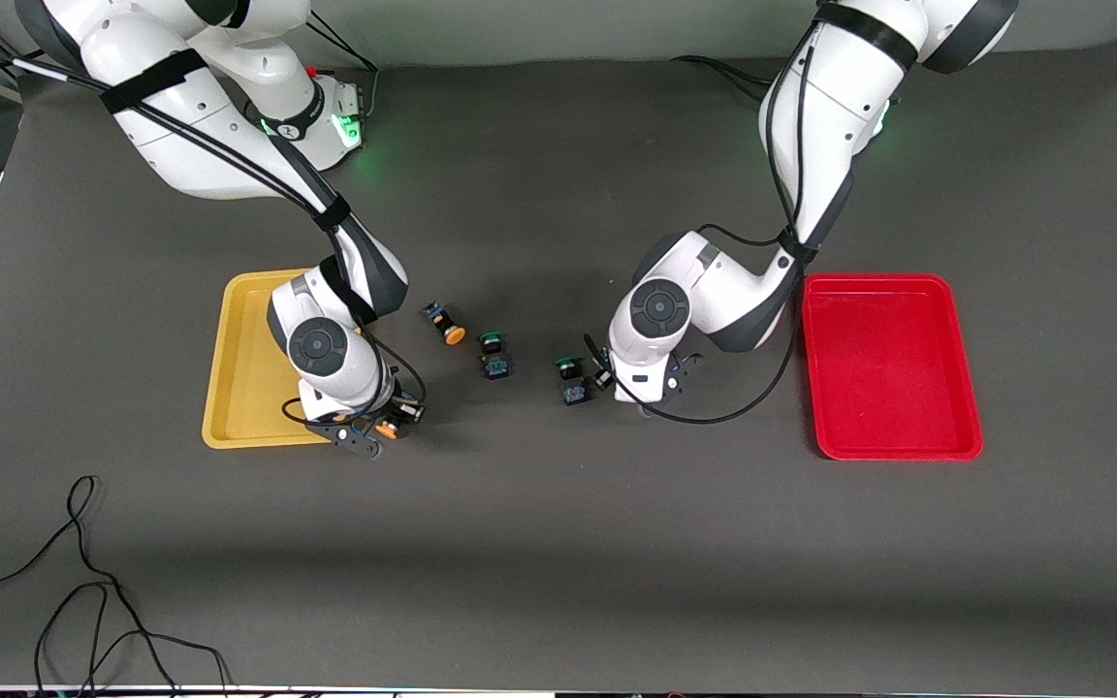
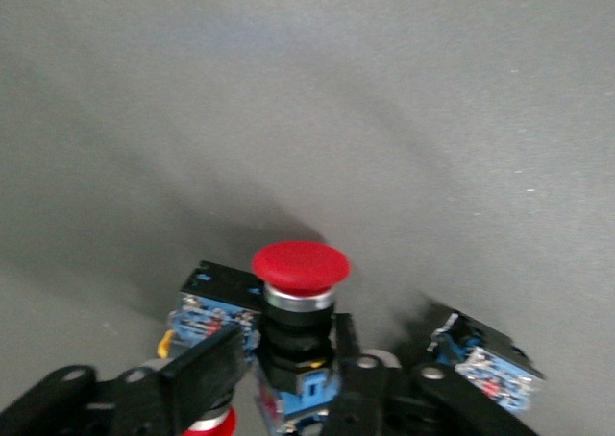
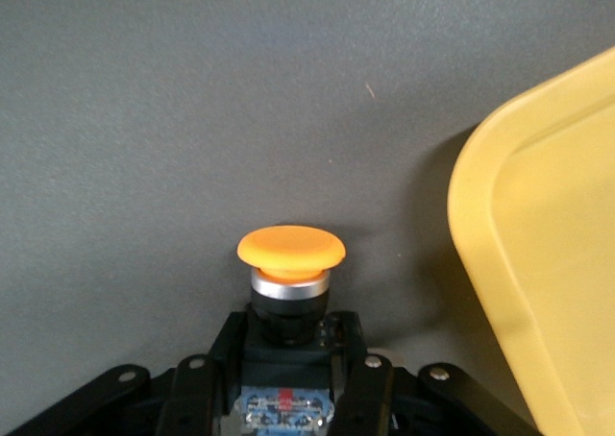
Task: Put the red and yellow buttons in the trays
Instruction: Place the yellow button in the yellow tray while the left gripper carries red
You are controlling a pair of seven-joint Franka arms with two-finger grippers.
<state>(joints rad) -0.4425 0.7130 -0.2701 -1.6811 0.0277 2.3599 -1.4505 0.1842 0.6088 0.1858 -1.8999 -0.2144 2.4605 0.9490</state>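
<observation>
A second red button is under my left gripper's finger, so next I need to close the gripper on just the red button at the fingertips (image 2: 300, 319) before going to the red tray.
My right gripper (image 1: 374, 431) (image 3: 288, 351) is shut on the dark body of a yellow button (image 3: 290, 247) (image 1: 388, 427), just off the corner of the yellow tray (image 1: 248, 359) (image 3: 548, 263) nearest the front camera. My left gripper (image 1: 643, 393) (image 2: 288, 357) sits low on the table under its wrist, still closing around a red button (image 2: 301, 266). A second red cap (image 2: 207, 423) shows under one finger (image 2: 207, 367). Another yellow button (image 1: 446, 325) lies on its side beside the yellow tray. The red tray (image 1: 888, 368) holds nothing.
Two green-capped switches (image 1: 494, 354) (image 1: 570, 378) lie mid-table between the grippers, the second close to my left gripper. Two more blue switch bodies (image 2: 216, 306) (image 2: 485, 359) lie by the left fingers. Loose black cables (image 1: 83, 601) lie near the table's front edge.
</observation>
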